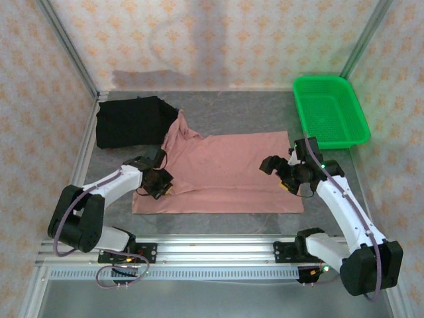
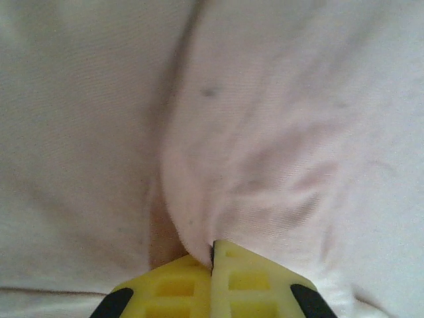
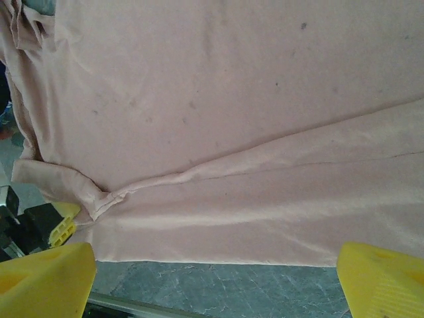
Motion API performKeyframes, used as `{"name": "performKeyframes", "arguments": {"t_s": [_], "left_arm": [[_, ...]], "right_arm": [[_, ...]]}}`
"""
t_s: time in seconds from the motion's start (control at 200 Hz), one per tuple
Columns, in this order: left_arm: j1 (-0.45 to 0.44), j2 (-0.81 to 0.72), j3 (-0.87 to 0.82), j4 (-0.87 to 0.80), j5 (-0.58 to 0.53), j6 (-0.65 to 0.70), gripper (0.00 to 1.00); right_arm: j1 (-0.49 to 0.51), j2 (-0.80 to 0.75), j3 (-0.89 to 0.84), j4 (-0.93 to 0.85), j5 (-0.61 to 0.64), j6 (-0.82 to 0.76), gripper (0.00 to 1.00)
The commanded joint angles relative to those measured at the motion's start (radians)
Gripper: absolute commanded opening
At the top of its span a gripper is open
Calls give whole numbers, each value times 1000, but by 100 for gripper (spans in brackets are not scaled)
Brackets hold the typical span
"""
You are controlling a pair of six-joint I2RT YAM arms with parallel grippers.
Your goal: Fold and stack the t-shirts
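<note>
Next, I release with my left gripper the raised pink fold at the base of the sleeve (image 1: 175, 156) beside the black t-shirt.
The dusty salmon-pink t-shirt (image 1: 225, 173) lies spread flat across the middle of the grey table (image 1: 238, 109), one sleeve reaching back left. The black t-shirt (image 1: 129, 121) sits bunched at the back left corner, touching that sleeve. My left gripper (image 1: 158, 184) is low at the pink shirt's left edge. In the left wrist view its yellow fingers (image 2: 258, 281) are shut on a raised fold of the pink cloth (image 2: 278, 132). My right gripper (image 1: 279, 177) hovers open over the shirt's right end, its yellow fingertips (image 3: 381, 281) wide apart above the hem (image 3: 232, 255).
A green mesh basket (image 1: 329, 109) stands at the back right. Patterned walls close in the back and both sides. An aluminium rail (image 1: 218, 248) runs along the near edge. Bare table (image 3: 232, 291) shows beside the pink hem.
</note>
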Motion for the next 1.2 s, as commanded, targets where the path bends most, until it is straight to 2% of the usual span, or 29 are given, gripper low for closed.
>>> {"name": "performKeyframes", "arguments": {"t_s": [0.0,0.295,0.57,0.886,0.941,1.011,1.046,1.196], "left_arm": [[-2,23,87,-29,-41,51,0],[0,223,321,-60,-35,156,0],[15,402,521,-139,-61,271,0],[11,576,762,-279,-33,436,0],[9,588,784,-296,-32,457,9],[5,582,794,-297,-40,469,32],[7,565,795,-293,-44,468,40],[8,405,807,-290,-81,430,59]], "right_arm": [[4,2,33,5,27,11,94],[5,8,17,16,28,14,94],[4,0,-17,16,33,17,94],[5,-24,-52,14,31,30,95],[5,-24,-53,15,30,35,95],[5,-24,-56,24,25,45,95],[5,-24,-59,27,25,49,95],[8,-18,-62,34,19,59,95]]}}
